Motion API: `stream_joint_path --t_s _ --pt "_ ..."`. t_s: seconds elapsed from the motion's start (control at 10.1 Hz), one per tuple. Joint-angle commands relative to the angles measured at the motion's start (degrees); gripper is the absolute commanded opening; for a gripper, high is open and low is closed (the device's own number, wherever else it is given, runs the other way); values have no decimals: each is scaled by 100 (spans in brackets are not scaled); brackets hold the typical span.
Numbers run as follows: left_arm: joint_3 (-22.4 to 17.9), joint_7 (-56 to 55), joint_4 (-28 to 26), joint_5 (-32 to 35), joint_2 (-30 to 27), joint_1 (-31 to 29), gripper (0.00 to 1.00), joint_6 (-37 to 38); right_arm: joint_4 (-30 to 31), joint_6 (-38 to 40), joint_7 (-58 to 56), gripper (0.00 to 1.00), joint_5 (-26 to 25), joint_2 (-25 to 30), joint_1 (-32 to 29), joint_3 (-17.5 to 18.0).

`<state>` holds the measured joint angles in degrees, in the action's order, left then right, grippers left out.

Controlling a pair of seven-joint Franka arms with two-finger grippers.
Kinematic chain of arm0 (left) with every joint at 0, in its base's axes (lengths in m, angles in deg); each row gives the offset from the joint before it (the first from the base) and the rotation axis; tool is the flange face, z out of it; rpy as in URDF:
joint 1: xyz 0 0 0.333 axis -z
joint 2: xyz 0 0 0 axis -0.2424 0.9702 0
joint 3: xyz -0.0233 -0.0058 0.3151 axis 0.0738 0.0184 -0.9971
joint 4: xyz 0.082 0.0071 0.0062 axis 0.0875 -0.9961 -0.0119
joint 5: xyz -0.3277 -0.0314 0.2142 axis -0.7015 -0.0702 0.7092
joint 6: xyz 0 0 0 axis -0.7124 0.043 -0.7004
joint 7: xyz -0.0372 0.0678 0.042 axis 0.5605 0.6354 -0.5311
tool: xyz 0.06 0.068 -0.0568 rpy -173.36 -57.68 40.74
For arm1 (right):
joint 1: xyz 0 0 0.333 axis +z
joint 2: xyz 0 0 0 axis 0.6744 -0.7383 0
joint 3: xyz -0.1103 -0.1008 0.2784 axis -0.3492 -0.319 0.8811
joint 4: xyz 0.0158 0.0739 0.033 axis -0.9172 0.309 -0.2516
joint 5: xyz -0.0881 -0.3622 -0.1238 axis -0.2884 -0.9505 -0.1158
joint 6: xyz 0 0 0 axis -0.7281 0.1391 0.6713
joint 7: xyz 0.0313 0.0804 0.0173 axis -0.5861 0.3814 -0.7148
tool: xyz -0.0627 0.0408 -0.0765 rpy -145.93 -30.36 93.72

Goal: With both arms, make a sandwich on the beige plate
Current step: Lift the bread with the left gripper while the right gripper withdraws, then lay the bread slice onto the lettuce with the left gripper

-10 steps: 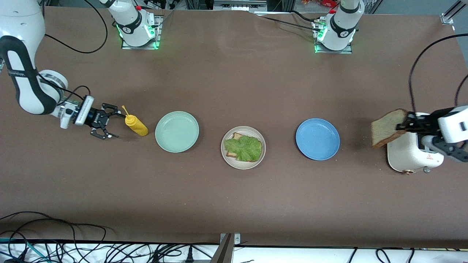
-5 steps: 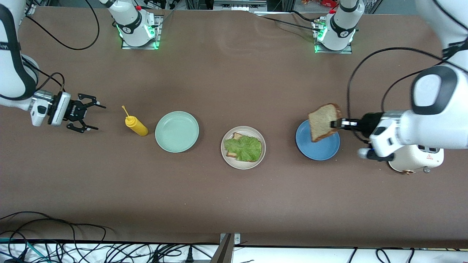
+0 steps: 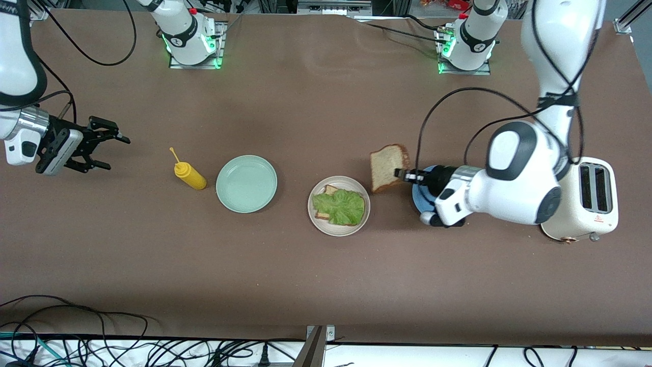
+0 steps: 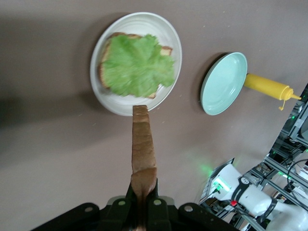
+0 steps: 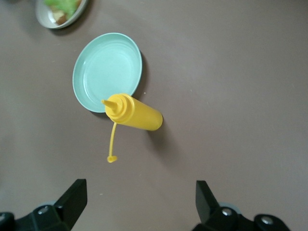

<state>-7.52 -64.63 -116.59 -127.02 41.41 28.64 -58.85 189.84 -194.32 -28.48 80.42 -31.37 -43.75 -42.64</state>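
Note:
Next, I set the second slice of bread down with my left gripper on the lettuce's edge point(image 3: 334, 192) point(image 4: 146, 88) next to the bare bread corner.
The beige plate point(image 3: 316, 223) holds a slice of bread point(image 3: 331, 190) with a green lettuce leaf point(image 3: 340, 206) on top. My left gripper point(image 3: 406, 175) is shut on a second slice of bread point(image 3: 387, 167) and holds it on edge in the air, over the table between the beige plate and the blue plate point(image 3: 417, 195). In the left wrist view the held slice point(image 4: 143, 149) points at the beige plate's rim point(image 4: 115, 103), with the lettuce point(image 4: 137, 65) showing. My right gripper point(image 3: 118, 153) is open and empty, over the table at the right arm's end, apart from the mustard bottle point(image 3: 189, 175).
A mint-green plate point(image 3: 246, 183) lies between the mustard bottle and the beige plate. A white toaster point(image 3: 586, 204) stands at the left arm's end. The left arm covers most of the blue plate. The right wrist view shows the bottle point(image 5: 137, 115) and the mint plate point(image 5: 106, 67).
The left gripper carried the bread slice from the toaster, over the blue plate, to beside the beige plate. The right gripper drew away from the mustard bottle toward its end of the table.

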Motion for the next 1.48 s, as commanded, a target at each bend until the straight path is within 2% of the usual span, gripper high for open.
stream_joint_path --t_s 0.0,0.2,0.3,0.49,0.79,0.99,1.09,1.19,1.28,1.38 --pt "-89 65 216 -617 372 323 0 -402 -339 527 2119 100 -1052 322 63 484" --pt "-89 91 225 -1346 635 411 0 -429 -823 933 4045 100 -1915 323 55 1047" --pt "-89 126 225 -1489 724 490 0 -569 -938 942 4741 100 -2127 314 63 1171" --pt "-89 232 216 -1490 917 814 0 -1410 -1289 969 5990 100 -2698 262 299 1251" --pt "-89 241 225 -1490 1067 947 0 -1904 -2421 1433 6268 100 -2544 34 257 1112" --pt "-89 241 225 -1490 1164 1000 0 -2099 -2609 1548 6225 100 -1774 15 248 735" --pt "-89 241 225 -1481 1199 1000 0 -2125 -2601 1697 6198 100 -1795 33 248 724" --pt "-98 406 216 -1464 1286 974 15 -2126 -2574 1707 6207 100 -1970 42 257 733" --pt "-115 799 199 -1473 1374 939 55 -2126 -2548 1742 6224 100 -2024 94 274 750" --pt "-133 960 198 -1481 1401 886 83 -2143 -2522 1794 6233 100 -2398 173 361 794"
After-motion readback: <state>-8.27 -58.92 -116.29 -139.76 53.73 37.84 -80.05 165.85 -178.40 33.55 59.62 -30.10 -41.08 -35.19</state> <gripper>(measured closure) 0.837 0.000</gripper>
